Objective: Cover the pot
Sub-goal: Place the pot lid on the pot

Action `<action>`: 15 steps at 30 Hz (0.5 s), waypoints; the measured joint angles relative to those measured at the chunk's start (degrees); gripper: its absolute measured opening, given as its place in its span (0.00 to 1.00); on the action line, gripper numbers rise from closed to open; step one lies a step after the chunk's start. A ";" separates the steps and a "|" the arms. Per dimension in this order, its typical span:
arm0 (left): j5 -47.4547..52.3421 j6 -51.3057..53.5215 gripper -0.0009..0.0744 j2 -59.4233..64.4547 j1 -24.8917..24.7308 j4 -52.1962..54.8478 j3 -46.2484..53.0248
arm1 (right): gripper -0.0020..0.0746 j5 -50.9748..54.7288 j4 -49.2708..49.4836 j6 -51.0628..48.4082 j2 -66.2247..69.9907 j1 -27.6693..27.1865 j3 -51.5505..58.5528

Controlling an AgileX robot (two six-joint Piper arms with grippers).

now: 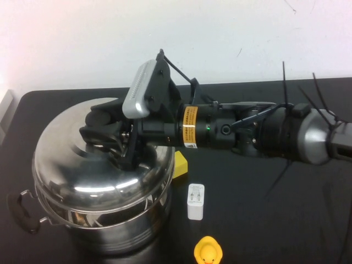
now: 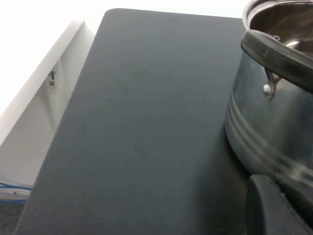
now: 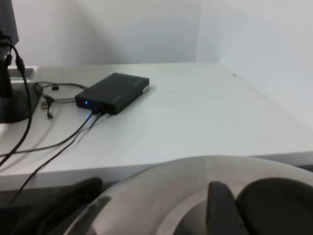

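My right gripper releases the domed lid once it sits level all round on the steel pot's rim [image 1: 104, 171].
The pot [image 1: 118, 234] is a big shiny steel stockpot at the table's front left, with a black side handle [image 1: 22, 212]. The domed steel lid [image 1: 82, 165] sits over its mouth, tilted, with a gap showing at the front right rim. My right gripper [image 1: 107, 135] reaches in from the right and is shut on the lid's black knob [image 1: 102, 116]. The knob [image 3: 279, 205] and lid [image 3: 161, 196] also show in the right wrist view. My left gripper [image 2: 281, 210] shows only at the edge of the left wrist view, low beside the pot's wall [image 2: 264, 127] and under a handle [image 2: 274, 54].
A white charger block [image 1: 196, 201] and a yellow rubber duck [image 1: 208, 252] lie right of the pot near the front. A yellow block [image 1: 180, 164] sits right of the pot. Past the table's left edge lie a black box [image 3: 113, 92] and cables.
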 joint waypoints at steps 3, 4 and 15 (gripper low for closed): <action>0.00 0.00 0.01 0.00 0.00 0.00 0.00 | 0.48 -0.01 0.00 0.00 1.43 0.00 -2.29; 0.00 0.00 0.01 0.00 0.00 0.00 0.00 | 0.48 -0.01 -0.12 0.00 1.90 0.00 -2.97; 0.00 0.00 0.01 0.00 0.00 0.00 0.00 | 0.48 -0.04 -7.35 2.06 4.02 0.00 -3.80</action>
